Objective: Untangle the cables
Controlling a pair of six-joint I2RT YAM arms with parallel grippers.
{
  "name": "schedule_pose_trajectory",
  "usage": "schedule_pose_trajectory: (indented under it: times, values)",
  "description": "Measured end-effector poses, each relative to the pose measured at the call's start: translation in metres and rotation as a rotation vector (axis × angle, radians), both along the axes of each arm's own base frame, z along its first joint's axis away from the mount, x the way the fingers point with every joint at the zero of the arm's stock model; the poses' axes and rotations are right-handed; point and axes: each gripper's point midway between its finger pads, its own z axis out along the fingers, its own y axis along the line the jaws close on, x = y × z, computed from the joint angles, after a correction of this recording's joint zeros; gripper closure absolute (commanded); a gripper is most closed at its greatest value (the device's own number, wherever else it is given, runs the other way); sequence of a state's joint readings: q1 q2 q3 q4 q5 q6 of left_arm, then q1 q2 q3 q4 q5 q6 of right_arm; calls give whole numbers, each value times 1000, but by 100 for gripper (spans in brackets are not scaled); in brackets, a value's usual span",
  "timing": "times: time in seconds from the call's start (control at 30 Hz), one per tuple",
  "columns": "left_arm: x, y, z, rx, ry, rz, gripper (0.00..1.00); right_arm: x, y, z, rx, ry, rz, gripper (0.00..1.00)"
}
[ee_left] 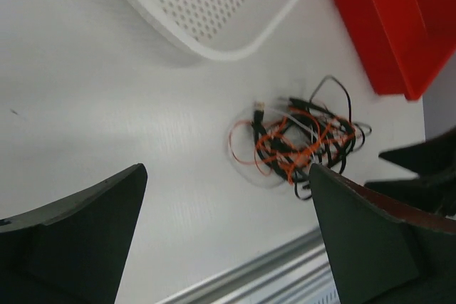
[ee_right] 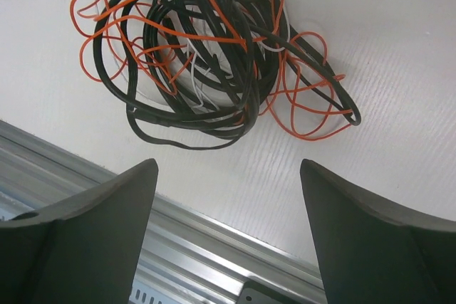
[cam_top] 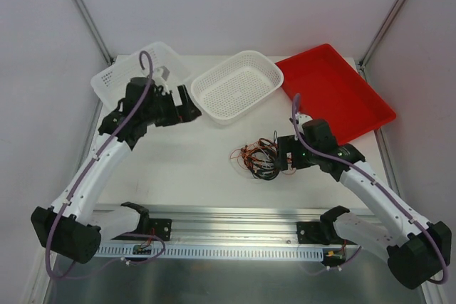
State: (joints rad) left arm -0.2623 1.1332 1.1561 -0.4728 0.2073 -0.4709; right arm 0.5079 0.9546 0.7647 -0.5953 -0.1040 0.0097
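Observation:
The parts of the orange cable [cam_top: 251, 154] [ee_left: 278, 152] on the side of the tangle away from my right gripper will be gripped next by my left gripper.
A tangle of black, orange and white cables [cam_top: 258, 157] lies on the white table, right of centre. It shows in the left wrist view [ee_left: 303, 140] and close up in the right wrist view [ee_right: 206, 55]. My right gripper [cam_top: 282, 159] is open and empty, right beside the tangle on its right side; in its own view the gripper [ee_right: 228, 197] has the cables just ahead of the jaws. My left gripper [cam_top: 192, 108] is open and empty, up at the back left near the baskets, well away from the tangle; its wide gap [ee_left: 228, 197] frames bare table.
A white perforated basket [cam_top: 239, 85] stands at the back centre, another white basket [cam_top: 120, 76] at the back left. A red tray [cam_top: 335, 90] sits at the back right. An aluminium rail [cam_top: 235, 227] runs along the table's near edge.

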Motion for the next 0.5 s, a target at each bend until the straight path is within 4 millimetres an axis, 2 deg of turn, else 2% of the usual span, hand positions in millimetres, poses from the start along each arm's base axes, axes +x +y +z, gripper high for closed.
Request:
schedule_pose_trajectory:
  times: [0.07, 0.13, 0.3, 0.4, 0.5]
  values:
    - [-30, -32, -20, 1, 50, -114, 1, 3, 1, -1, 2, -1, -5, 19]
    - [-53, -52, -39, 15, 99, -186, 1, 6, 3, -1, 9, -11, -9, 22]
    - [-104, -87, -80, 82, 192, -333, 3, 12, 7, -12, 9, -1, -14, 28]
    - [-117, -106, -88, 122, 198, -408, 8, 14, 8, -24, 4, 18, -21, 31]
    - [-113, -125, -96, 176, 201, -470, 17, 15, 9, -32, 8, 26, -29, 34]
